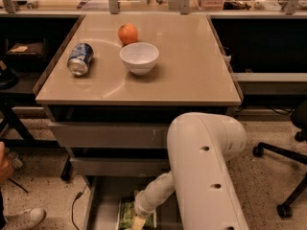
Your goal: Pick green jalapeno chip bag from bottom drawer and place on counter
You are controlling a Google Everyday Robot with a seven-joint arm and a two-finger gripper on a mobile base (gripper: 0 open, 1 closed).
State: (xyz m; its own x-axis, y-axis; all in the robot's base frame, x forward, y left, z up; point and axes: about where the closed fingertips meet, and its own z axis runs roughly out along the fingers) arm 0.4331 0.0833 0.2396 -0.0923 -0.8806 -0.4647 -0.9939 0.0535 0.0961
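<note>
The green jalapeno chip bag lies in the open bottom drawer, and my gripper should close next on the middle (131,217) of it.
The bottom drawer (105,202) is pulled out at the lower edge of the camera view. The green jalapeno chip bag (126,213) lies flat in it, partly covered by my arm. My gripper (138,223) reaches down into the drawer and sits right over the bag at the frame's bottom edge; its tips are cut off by the frame. The beige counter (187,66) tops the drawer unit above it.
On the counter stand a white bowl (139,57), an orange (127,33) behind it and a blue can (80,59) lying on its side at the left. My white arm (206,166) fills the lower right. An office chair base (288,176) is at the right, a shoe (24,219) at lower left.
</note>
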